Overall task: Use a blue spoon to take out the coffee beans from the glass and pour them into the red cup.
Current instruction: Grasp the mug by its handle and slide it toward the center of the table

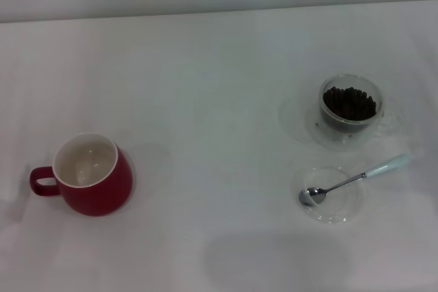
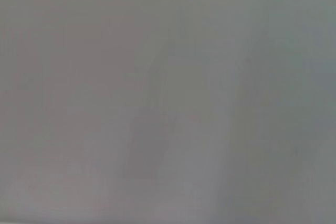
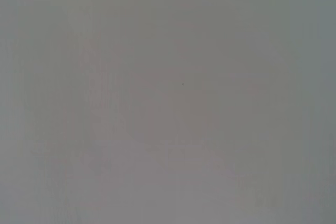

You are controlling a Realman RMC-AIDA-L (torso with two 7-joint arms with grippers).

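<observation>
I close my left gripper next on the red cup's loop handle [image 1: 38, 181].
On the white table, the red cup [image 1: 89, 176] stands at the near left, its white inside bare and its loop handle pointing left. At the far right is the clear glass [image 1: 350, 109], holding the dark coffee beans [image 1: 349, 102]. Just in front of it the blue spoon [image 1: 356, 179] lies with its silver bowl resting in a flat clear dish [image 1: 330, 195] and its pale blue handle pointing back and right. Neither gripper shows in the head view. Both wrist views hold only a plain grey surface.
The white table [image 1: 219, 100] runs back to a pale wall along the far edge. A faint shadow lies on the near middle of the table.
</observation>
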